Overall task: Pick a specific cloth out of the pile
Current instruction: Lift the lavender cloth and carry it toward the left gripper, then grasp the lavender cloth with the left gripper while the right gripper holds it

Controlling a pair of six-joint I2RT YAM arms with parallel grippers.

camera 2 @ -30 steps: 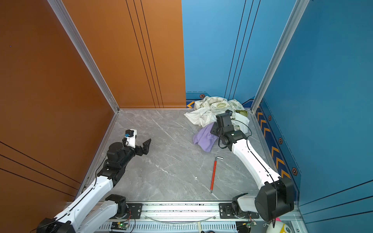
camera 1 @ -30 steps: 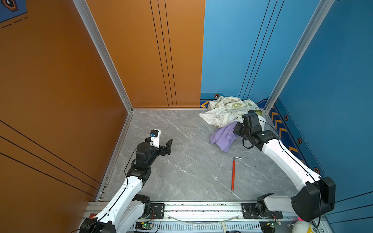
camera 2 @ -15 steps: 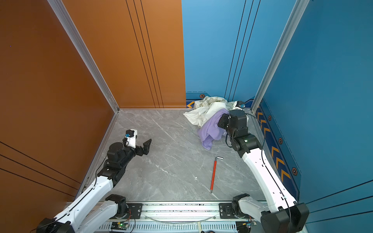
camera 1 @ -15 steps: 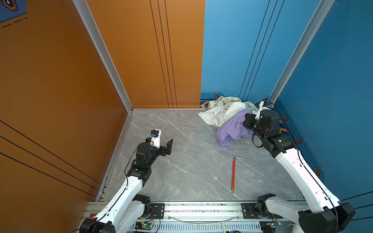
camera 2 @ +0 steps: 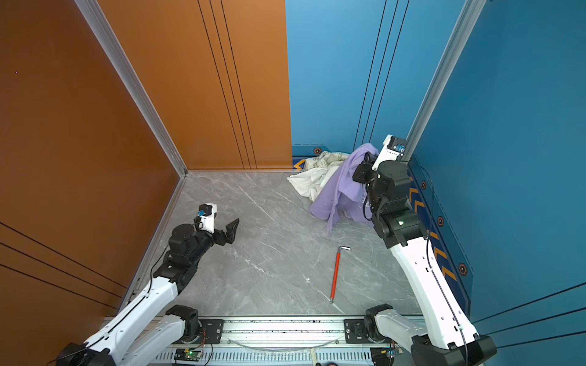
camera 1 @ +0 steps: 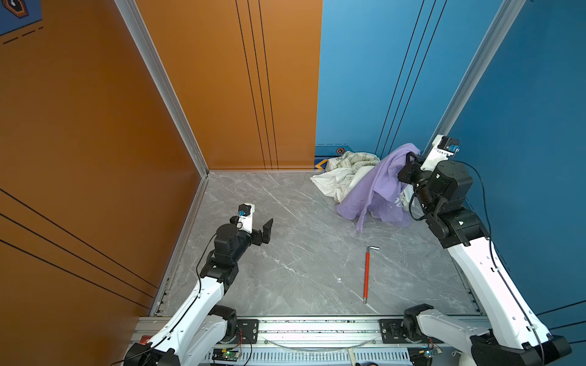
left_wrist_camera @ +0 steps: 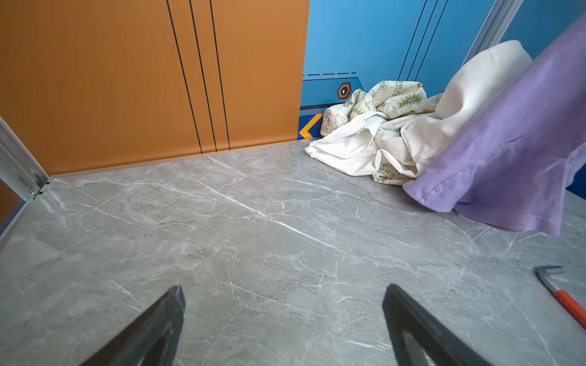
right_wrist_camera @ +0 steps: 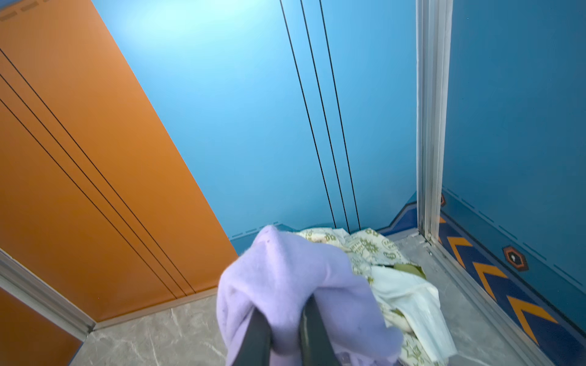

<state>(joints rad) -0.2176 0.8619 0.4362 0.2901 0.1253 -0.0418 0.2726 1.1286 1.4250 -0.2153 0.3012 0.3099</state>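
Observation:
I will next use my left gripper to take hold of the lavender cloth by its upper part [camera 1: 395, 170], just below my right gripper's fingers.
The lavender cloth [camera 1: 379, 187] [camera 2: 341, 187] hangs from my right gripper [camera 1: 409, 158] [camera 2: 367, 158], raised above the far right corner. The jaws are shut on a fold of it, seen close in the right wrist view [right_wrist_camera: 285, 285], where the right gripper [right_wrist_camera: 283, 320] pinches the fabric. The cloth's lower hem still touches the floor. Behind it lies the pile [camera 1: 344, 176] [camera 2: 317, 176] [left_wrist_camera: 377, 133] of white and green-printed cream fabric. My left gripper [camera 1: 258, 229] [camera 2: 226, 229] [left_wrist_camera: 283, 304] stands open low over bare floor at the left, far from the cloth [left_wrist_camera: 507, 164].
A red-handled hex key [camera 1: 367, 272] [camera 2: 335, 272] [left_wrist_camera: 567, 301] lies on the grey marble floor [camera 1: 301, 253] between the arms. Orange wall panels close the left and back, blue panels the right. A metal rail [camera 1: 317, 328] runs along the front edge.
My right gripper has risen and swung toward the back right corner, lifting the lavender cloth off the floor and stretching it upward. The left arm has stayed still.

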